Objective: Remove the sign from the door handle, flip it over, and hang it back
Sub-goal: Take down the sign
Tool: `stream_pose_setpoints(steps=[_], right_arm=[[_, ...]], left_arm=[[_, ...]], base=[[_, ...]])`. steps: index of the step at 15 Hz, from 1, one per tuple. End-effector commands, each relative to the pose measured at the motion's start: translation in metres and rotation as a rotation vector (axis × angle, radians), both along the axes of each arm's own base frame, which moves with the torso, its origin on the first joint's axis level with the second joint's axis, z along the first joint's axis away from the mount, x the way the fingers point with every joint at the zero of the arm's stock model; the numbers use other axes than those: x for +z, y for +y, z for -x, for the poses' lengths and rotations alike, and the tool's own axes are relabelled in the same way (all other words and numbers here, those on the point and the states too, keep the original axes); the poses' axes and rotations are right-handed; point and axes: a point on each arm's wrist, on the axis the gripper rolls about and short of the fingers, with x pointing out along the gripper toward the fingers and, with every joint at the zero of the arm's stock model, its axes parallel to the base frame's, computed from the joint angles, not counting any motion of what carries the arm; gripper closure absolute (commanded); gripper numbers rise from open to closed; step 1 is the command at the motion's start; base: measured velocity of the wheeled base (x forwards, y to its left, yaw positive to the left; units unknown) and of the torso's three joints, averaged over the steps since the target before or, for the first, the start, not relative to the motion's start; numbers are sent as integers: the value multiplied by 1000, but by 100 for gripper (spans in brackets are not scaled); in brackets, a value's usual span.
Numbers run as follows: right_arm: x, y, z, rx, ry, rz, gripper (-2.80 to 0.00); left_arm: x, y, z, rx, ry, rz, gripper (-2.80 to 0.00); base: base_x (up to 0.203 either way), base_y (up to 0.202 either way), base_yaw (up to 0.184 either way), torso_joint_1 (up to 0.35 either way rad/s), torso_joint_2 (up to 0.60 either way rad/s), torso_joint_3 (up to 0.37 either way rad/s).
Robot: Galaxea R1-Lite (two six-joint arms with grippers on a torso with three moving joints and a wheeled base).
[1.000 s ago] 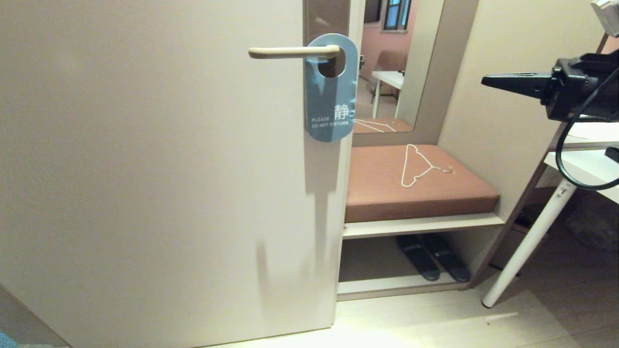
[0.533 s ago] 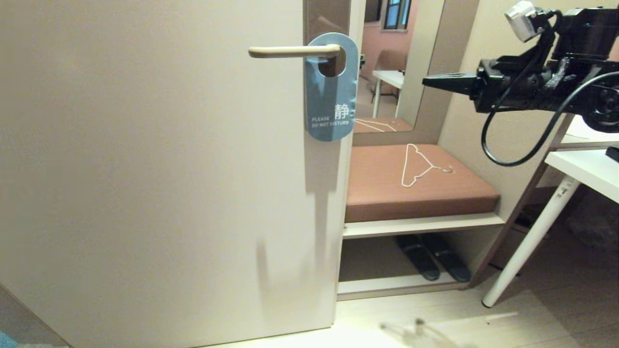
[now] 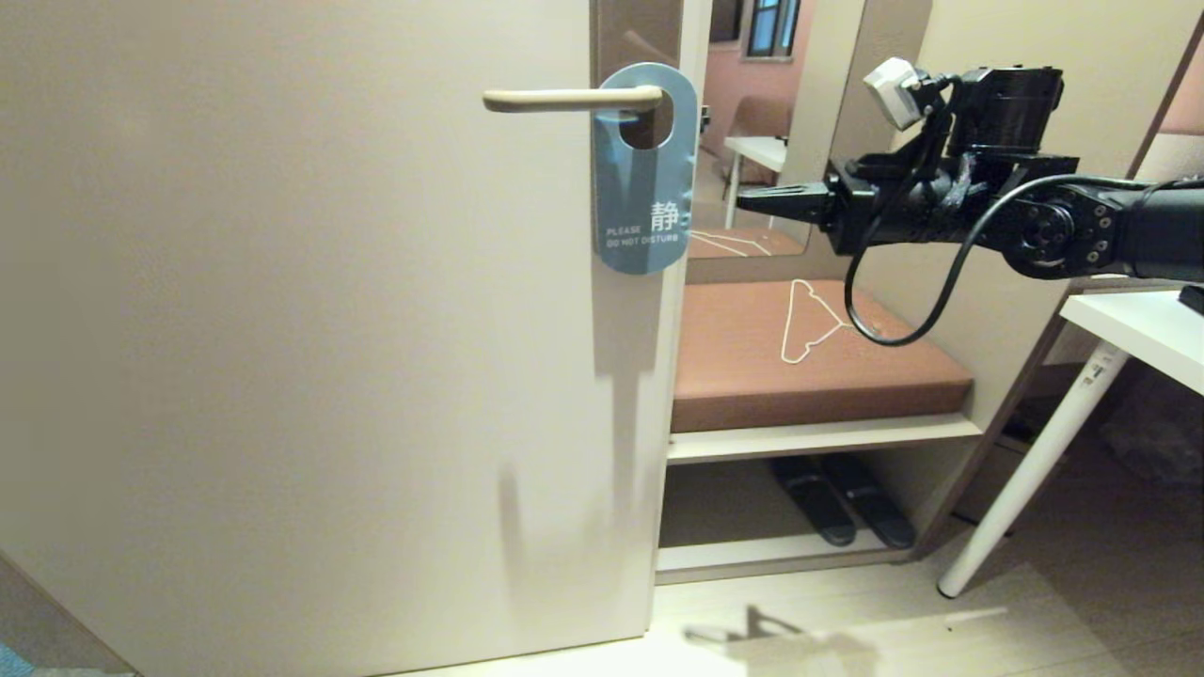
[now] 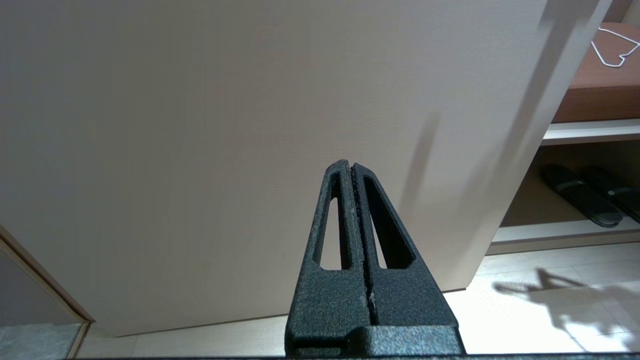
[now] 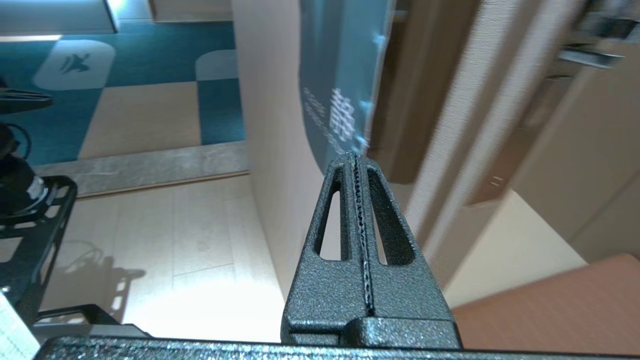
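Next, my right gripper should go to the sign's mirror-side edge (image 3: 689, 205) (image 5: 370, 105), level with the top of the large white character, and close there.
The blue-grey sign (image 3: 644, 179), lettered "PLEASE DO NOT DISTURB", hangs by its hole from the cream door handle (image 3: 569, 98) on the door's brown-grey plate (image 3: 635, 33). My right gripper (image 3: 743, 198) is shut and empty, pointing level at the sign's right edge from a short way off. Its wrist view shows the sign (image 5: 340, 85) just beyond the shut tips (image 5: 355, 156). Both wrist views show my left gripper (image 4: 350, 164). It is shut, empty, and faces the lower part of the door.
Right of the door (image 3: 301, 329) stands a mirror (image 3: 781, 113) over a brown cushioned bench (image 3: 743, 376) with a white wire hanger (image 3: 811, 322) on it. Dark slippers (image 3: 842, 498) lie on the shelf below. A white table (image 3: 1143, 329) juts in at right.
My right arm has swung in from the right edge toward the sign, its shut tips now close to the sign's right edge. The sign and handle have not moved.
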Motion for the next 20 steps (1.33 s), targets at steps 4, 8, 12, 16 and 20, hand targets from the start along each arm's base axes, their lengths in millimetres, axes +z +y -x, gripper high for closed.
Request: stream_pose_setpoints(steps=[4, 8, 12, 16, 20], right_arm=[[-4, 16, -1, 42, -2, 1, -280], [-9, 17, -10, 41, -5, 0, -280], [-13, 18, -20, 39, -12, -3, -280], [-16, 21, -28, 40, -19, -5, -280], [-17, 31, -28, 63, -19, -6, -280]], left_arm=[[0, 0, 0, 1, 1, 0, 0], [0, 0, 0, 0, 1, 0, 0], [0, 0, 0, 0, 1, 0, 0], [0, 0, 0, -1, 1, 0, 0], [0, 0, 0, 1, 1, 0, 0]], base=[[0, 0, 0, 0, 0, 0], [0, 0, 0, 0, 0, 0], [0, 0, 0, 0, 0, 0], [0, 0, 0, 0, 0, 0], [0, 0, 0, 0, 0, 0]])
